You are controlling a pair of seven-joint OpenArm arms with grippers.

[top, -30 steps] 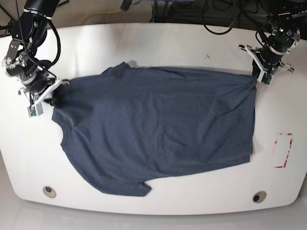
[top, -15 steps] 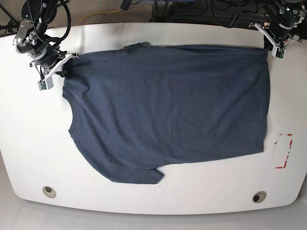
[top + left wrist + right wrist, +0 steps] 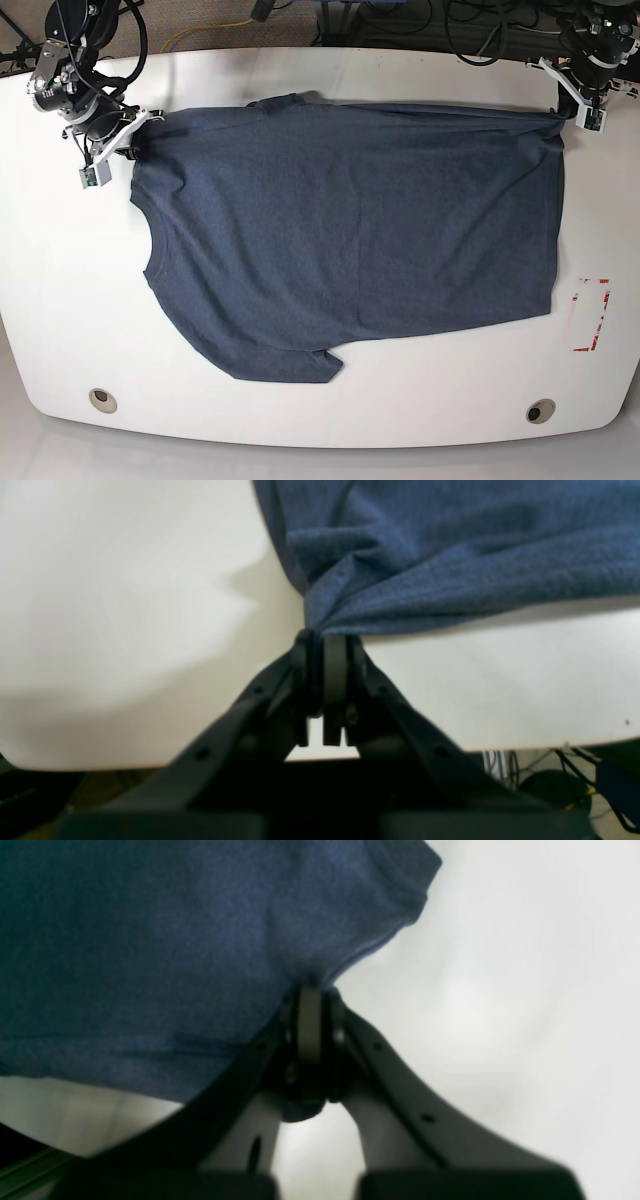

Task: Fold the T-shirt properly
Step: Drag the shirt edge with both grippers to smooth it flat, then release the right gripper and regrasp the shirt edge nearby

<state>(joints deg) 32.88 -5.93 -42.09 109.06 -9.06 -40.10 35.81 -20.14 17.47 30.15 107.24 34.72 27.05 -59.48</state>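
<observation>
Next, the left gripper releases the hem corner on the T-shirt's hem edge, roughly midway to its front corner (image 3: 560, 239).
The dark navy T-shirt (image 3: 350, 230) lies spread flat across the white table, neck to the left, hem to the right. My right gripper (image 3: 128, 142) at the far left is shut on the shirt's shoulder edge; the right wrist view shows the fabric (image 3: 175, 940) pinched between its closed jaws (image 3: 310, 990). My left gripper (image 3: 562, 112) at the far right back is shut on the hem corner; the left wrist view shows bunched cloth (image 3: 425, 570) held at its tips (image 3: 325, 635).
The white table (image 3: 60, 300) has two round holes near the front edge (image 3: 102, 399) (image 3: 541, 411). A red-marked rectangle (image 3: 590, 315) sits at the right edge. Cables lie beyond the table's back edge (image 3: 400, 20).
Both grippers pulled the shirt's back edge toward the table's far side, stretching it flat. Over the last half second the shirt barely moved.
</observation>
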